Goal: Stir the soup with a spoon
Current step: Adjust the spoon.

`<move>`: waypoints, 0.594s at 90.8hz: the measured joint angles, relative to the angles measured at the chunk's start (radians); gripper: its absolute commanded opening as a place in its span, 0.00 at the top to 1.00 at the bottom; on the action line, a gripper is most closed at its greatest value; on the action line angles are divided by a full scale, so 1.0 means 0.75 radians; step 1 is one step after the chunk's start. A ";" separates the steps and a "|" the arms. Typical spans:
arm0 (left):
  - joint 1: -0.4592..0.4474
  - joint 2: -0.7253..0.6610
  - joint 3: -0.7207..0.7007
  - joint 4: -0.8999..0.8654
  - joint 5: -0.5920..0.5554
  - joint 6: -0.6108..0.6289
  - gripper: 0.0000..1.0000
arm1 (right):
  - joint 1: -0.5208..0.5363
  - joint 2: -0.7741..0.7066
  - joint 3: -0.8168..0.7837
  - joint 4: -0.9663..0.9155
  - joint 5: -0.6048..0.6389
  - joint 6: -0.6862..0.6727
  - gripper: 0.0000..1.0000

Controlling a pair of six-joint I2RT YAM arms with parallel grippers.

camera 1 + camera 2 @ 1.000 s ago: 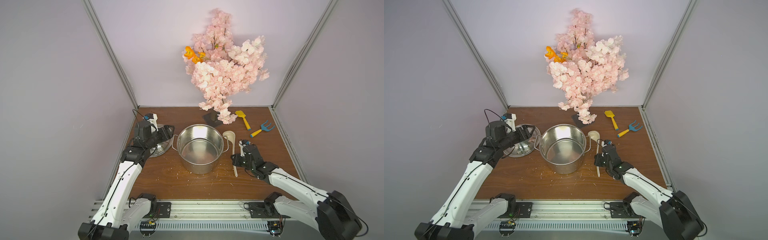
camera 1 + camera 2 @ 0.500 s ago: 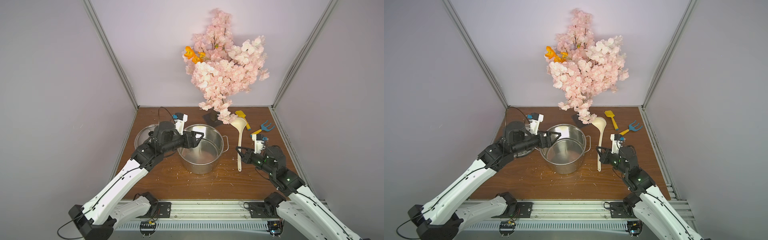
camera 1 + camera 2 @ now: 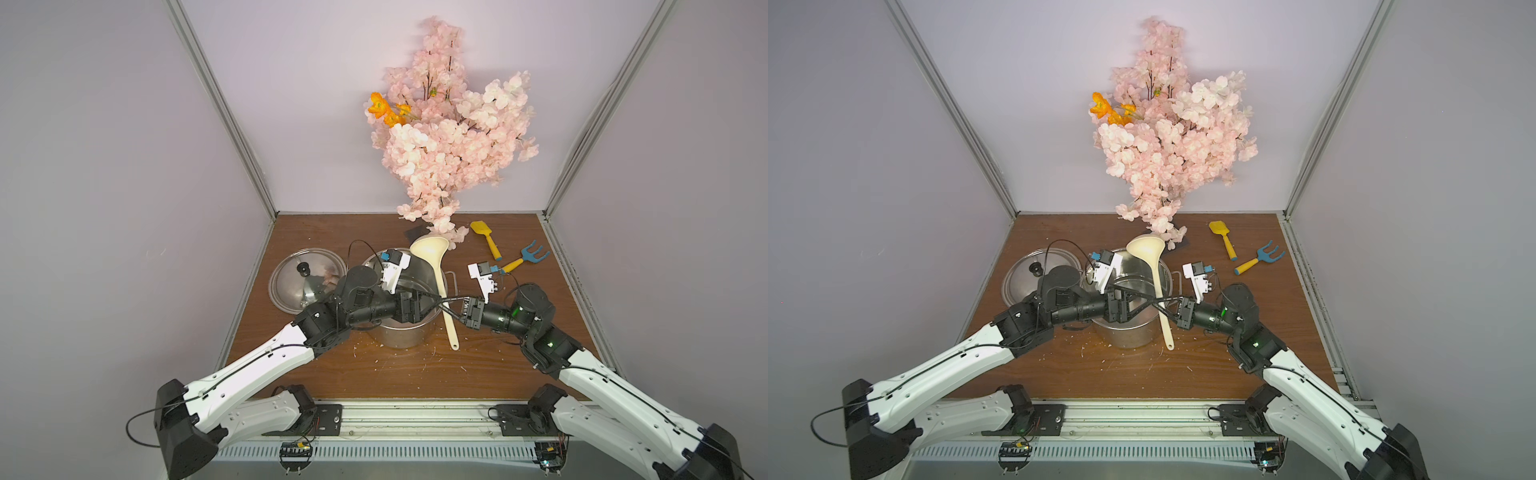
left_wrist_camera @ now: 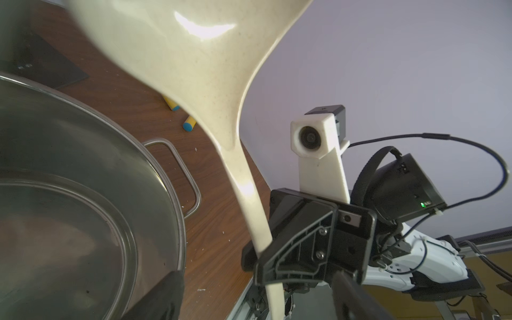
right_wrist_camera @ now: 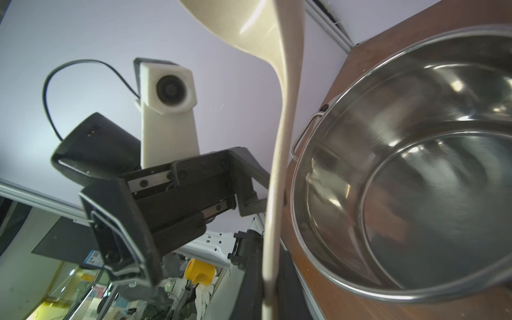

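Note:
My right gripper has hold of the spoon's handle at its middle, so my left gripper should keep the spoon steady while my right gripper takes the handle's loose end (image 3: 453,340).
The spoon (image 3: 436,266), a cream-white ladle, hangs tilted above the right rim of the steel pot (image 3: 401,337), bowl up and toward the back. My right gripper (image 3: 451,311) is shut on its handle (image 5: 282,138) low down. My left gripper (image 3: 438,303) reaches across the pot and stands open, with the handle (image 4: 249,194) between its fingers (image 4: 160,299) and untouched. No soup shows: the pot's inside (image 5: 432,194) is only shiny steel. In a top view the spoon (image 3: 1156,282) shows between both grippers.
The pot's lid (image 3: 303,282) lies flat to the pot's left. A yellow toy shovel (image 3: 484,237) and a blue rake (image 3: 530,254) lie at the back right. A pink blossom branch (image 3: 444,145) rises behind the pot. Crumbs dot the brown table (image 3: 415,374).
My right gripper has carried the spoon left to the pot's right rim. My left arm has swung right over the pot, its open jaws now around the handle.

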 measured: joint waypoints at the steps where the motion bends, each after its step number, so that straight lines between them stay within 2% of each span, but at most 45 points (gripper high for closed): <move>1: 0.000 0.001 -0.006 0.010 0.001 -0.004 0.14 | 0.009 0.008 0.004 0.005 -0.001 0.000 1.00; 14: -0.001 0.001 -0.048 0.100 -0.011 -0.049 0.20 | 0.110 0.117 0.078 0.066 0.005 0.003 1.00; 34: -0.002 -0.064 -0.113 0.221 -0.104 -0.146 0.48 | 0.185 0.231 0.141 0.104 0.036 -0.008 1.00; 54: -0.002 -0.158 -0.213 0.278 -0.218 -0.232 0.73 | 0.196 0.240 0.143 0.116 0.041 -0.014 1.00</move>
